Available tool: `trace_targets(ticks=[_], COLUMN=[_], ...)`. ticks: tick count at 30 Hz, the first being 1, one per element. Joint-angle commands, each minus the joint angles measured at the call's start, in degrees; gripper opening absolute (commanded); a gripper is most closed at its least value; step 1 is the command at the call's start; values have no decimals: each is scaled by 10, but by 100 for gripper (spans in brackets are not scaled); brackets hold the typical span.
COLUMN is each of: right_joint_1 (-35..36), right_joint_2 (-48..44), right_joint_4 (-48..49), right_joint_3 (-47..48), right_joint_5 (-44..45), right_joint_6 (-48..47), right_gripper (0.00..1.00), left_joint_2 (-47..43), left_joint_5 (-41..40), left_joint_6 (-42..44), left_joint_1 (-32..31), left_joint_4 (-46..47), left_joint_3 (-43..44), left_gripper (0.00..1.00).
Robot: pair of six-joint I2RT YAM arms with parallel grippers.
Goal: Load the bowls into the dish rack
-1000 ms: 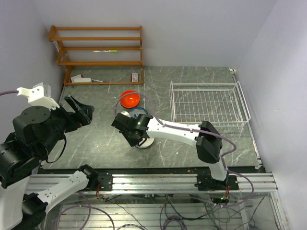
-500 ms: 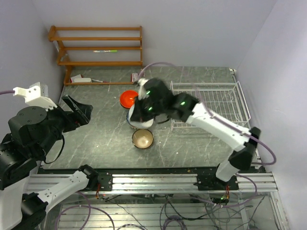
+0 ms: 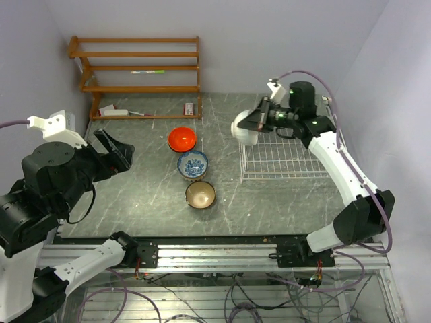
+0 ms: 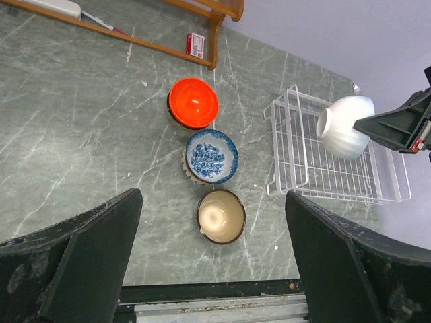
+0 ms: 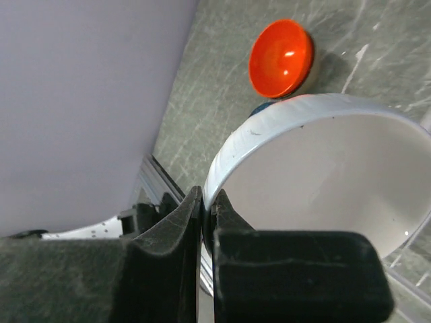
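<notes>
The robot's right gripper needs to release the white bowl in the dish rack's end [image 3: 267, 147] nearest the blue-and-white bowl.
My right gripper [image 3: 260, 122] is shut on the rim of a white bowl [image 3: 245, 128] and holds it tilted in the air over the left end of the white wire dish rack [image 3: 296, 168]. In the right wrist view the fingers [image 5: 182, 222] pinch the bowl's rim [image 5: 323, 168]. An orange-red bowl [image 3: 182, 139], a blue-and-white bowl [image 3: 193, 163] and a tan bowl [image 3: 201, 194] sit in a line on the table left of the rack. My left gripper [image 3: 113, 152] is open and empty, high at the left, and looks down on the three bowls [image 4: 221, 215].
A brown wooden shelf unit [image 3: 138, 64] stands against the back wall at the left, with a white object [image 3: 113, 112] and a small red box [image 3: 190, 108] at its foot. Walls close in on both sides. A metal rail [image 3: 215, 256] runs along the near edge.
My right arm lifted the white bowl from the middle of the table and carried it right and back to the rack's left end, uncovering the tan bowl. The left arm barely moved.
</notes>
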Motion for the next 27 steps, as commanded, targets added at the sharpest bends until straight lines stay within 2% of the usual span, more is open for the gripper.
trace_targets(ticks=[1,5,10,20,27], right_joint_1=[-108,-165,-199,-220,-231], right_joint_2=[-29,-23,8,107,211], right_joint_4=[177,302,468,813,1095], right_joint_3=[-66,-128,-182,-262,-296], right_joint_5=[-168,-242,-286,-288,-264], right_joint_6=[77,155,259,472,670], right_gripper=[0,0,0,0,0], left_joint_2=[8,10,19,48,58], left_joint_5=[9,7,8,19,21], left_joint_6=[10,9,14,23,24], left_joint_1=[-2,-2,-2,-2,-2], left_joint_4=[12,14,15,18,11], left_joint_3=[13,13,20,38,52], left_gripper=[99,99,99,99,99])
